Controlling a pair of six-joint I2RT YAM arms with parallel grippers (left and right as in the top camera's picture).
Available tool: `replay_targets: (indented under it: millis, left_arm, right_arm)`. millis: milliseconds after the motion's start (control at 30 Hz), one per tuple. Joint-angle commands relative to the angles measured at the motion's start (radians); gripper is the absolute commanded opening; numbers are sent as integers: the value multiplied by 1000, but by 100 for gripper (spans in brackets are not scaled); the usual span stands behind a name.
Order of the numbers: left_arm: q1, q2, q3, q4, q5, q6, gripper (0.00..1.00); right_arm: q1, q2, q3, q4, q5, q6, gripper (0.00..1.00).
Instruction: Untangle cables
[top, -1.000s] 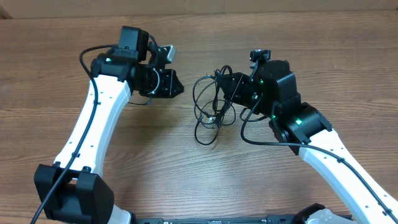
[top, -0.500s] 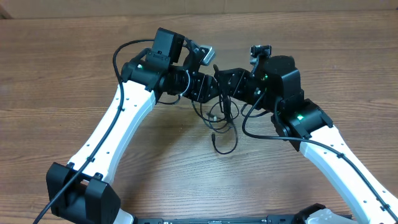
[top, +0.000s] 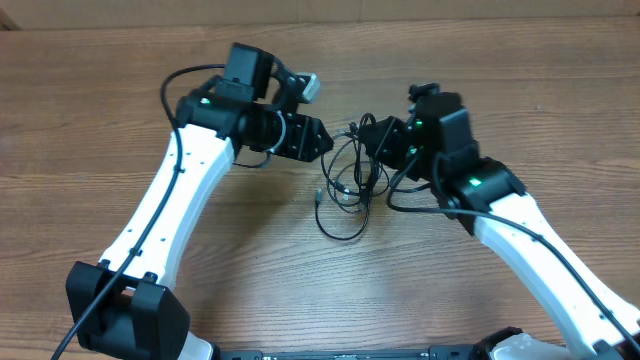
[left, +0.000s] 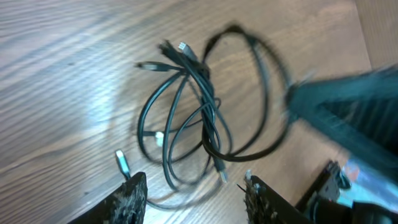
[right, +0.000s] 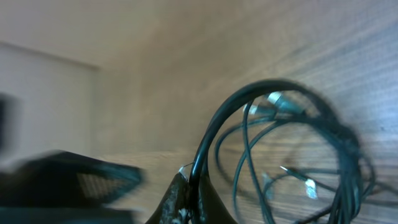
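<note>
I should release with my right gripper, as it holds only a loop at the bundle's edge, and first take the bundle's top (left: 187, 57) with my left gripper and lift.
The cables (top: 347, 185) are a tangle of thin black loops with grey plug ends on the wooden table, between my two arms. My right gripper (top: 372, 138) is shut on a strand at the top right of the tangle; the right wrist view shows the pinched cable (right: 208, 146) rising from my closed fingers (right: 189, 193). My left gripper (top: 322, 137) is open and empty just left of the bundle's top. In the left wrist view the loops (left: 199, 112) lie ahead of the spread fingers (left: 193, 199).
The wooden tabletop (top: 80, 150) stretches around the tangle. Thicker black arm wires (top: 190, 75) run along both arms. The right arm's dark body (left: 354, 112) shows blurred at the right of the left wrist view.
My left gripper swung in to the bundle, then drew back a little to the left. The tangle shifted and changed shape, with its top lifted by the right gripper.
</note>
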Motion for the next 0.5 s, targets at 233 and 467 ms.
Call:
replay_targets:
  millis: [233,467]
  left_arm:
    - [3,-32,29,24,-53,-100,54]
    - [-132,78,7,26,-238,-365,52]
  right_arm:
    - [49,66,39,-119,-125,-159,86]
    - [-227,42,99,-306,-108,-201,86]
